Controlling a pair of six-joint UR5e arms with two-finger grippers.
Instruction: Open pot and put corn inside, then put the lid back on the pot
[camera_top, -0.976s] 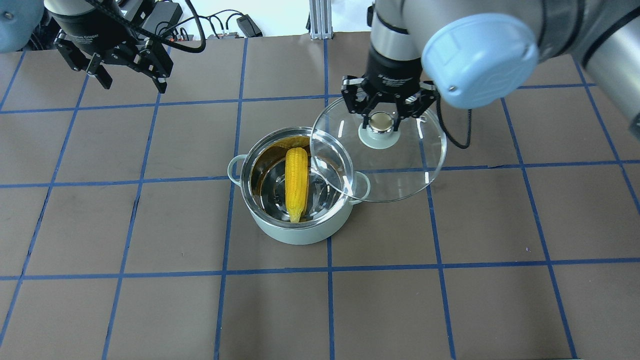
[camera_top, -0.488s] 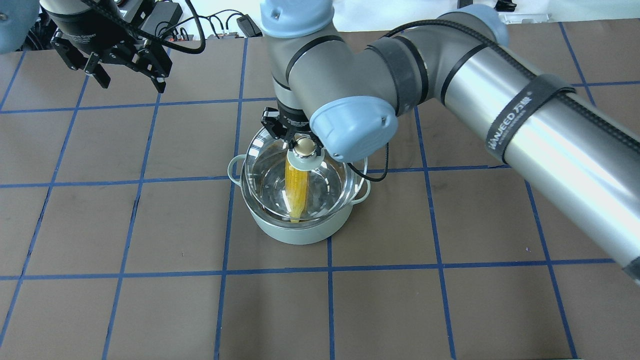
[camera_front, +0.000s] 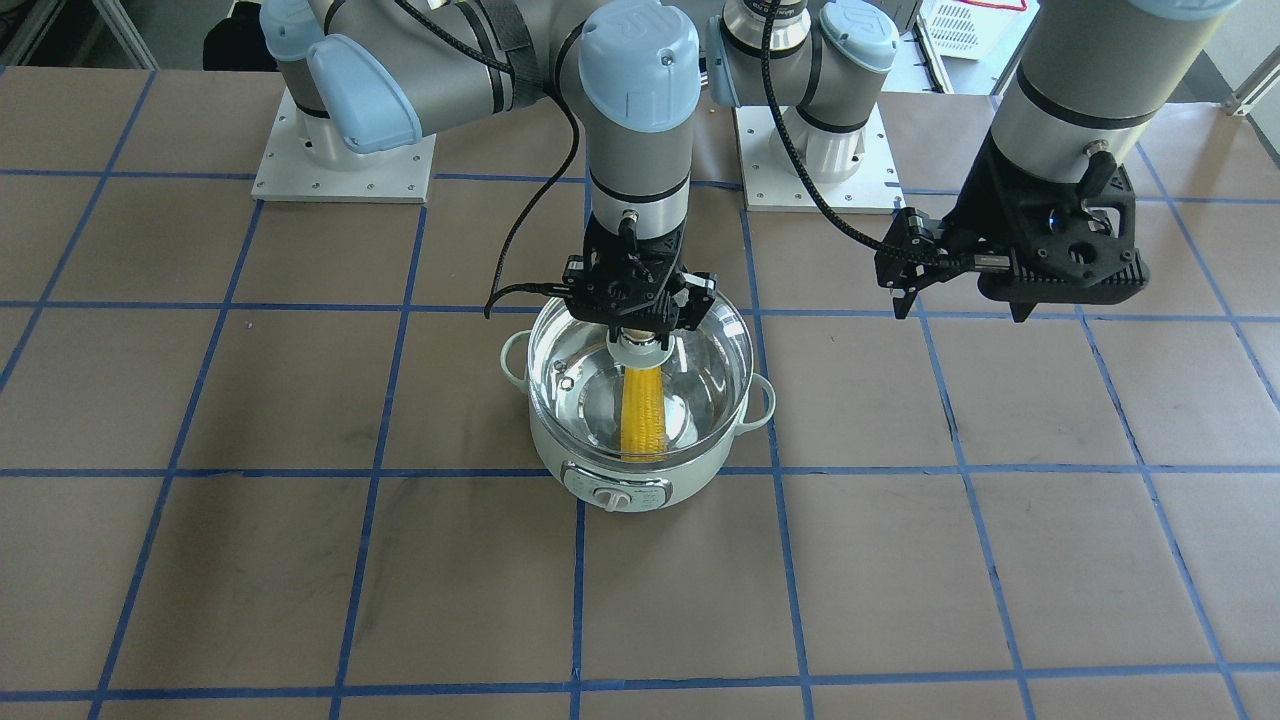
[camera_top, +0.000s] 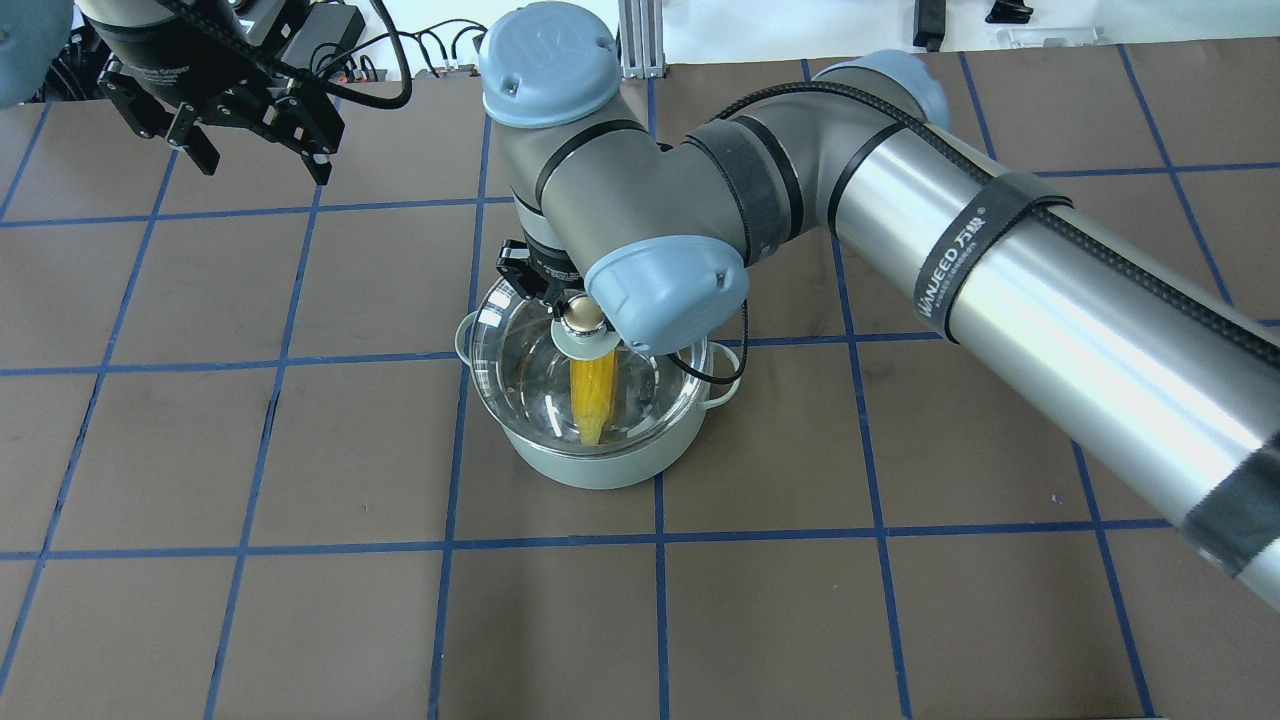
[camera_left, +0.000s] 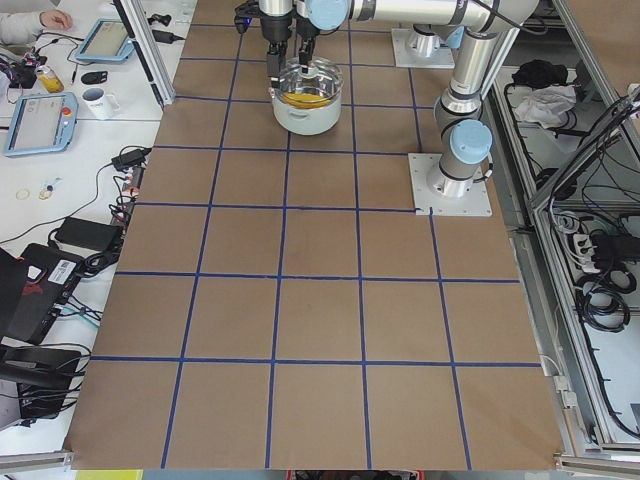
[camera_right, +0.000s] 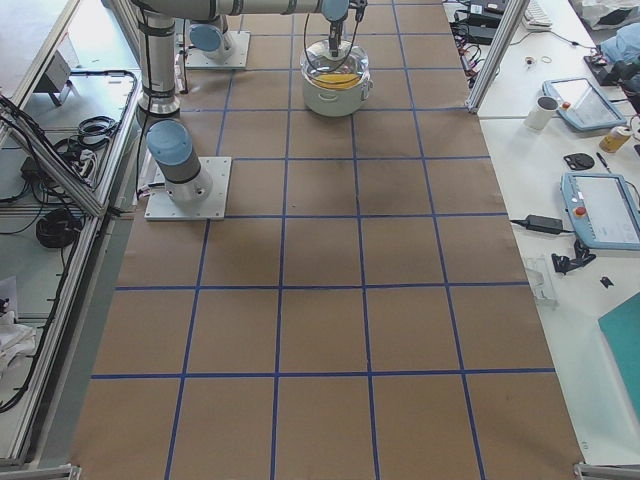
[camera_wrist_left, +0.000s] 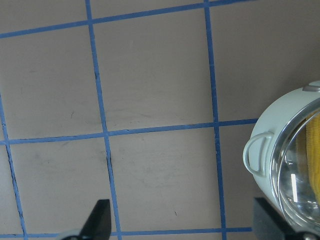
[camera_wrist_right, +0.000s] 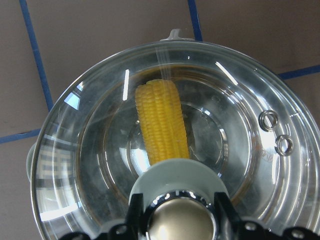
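The robot's right gripper will release the clear glass lid on the mint-green pot's rim (camera_front: 639, 374) (camera_wrist_right: 177, 182), so that it covers the yellow corn. The lid is now held centred over the rim.
The mint-green pot (camera_top: 600, 468) stands mid-table, its control panel (camera_front: 614, 497) facing away from me. The yellow corn (camera_top: 592, 395) lies inside it and shows through the glass in the right wrist view (camera_wrist_right: 162, 125). My right gripper (camera_top: 575, 305) is shut on the beige-gold knob (camera_front: 640, 345) of the clear glass lid (camera_front: 700, 375), holding it centred over the pot's rim; I cannot tell whether it rests on the rim. My left gripper (camera_top: 255, 150) is open and empty, hovering far to the pot's left; its wrist view shows the pot's handle (camera_wrist_left: 257, 152).
The arms' white base plates (camera_front: 345, 165) lie at the robot's side of the table. Cables and power bricks (camera_top: 440, 50) lie past the far edge. A side bench holds tablets and a mug (camera_right: 547, 110).
My right arm has carried the lid from the pot's right side leftwards over the pot and lowered it towards the rim. The left gripper has stayed put.
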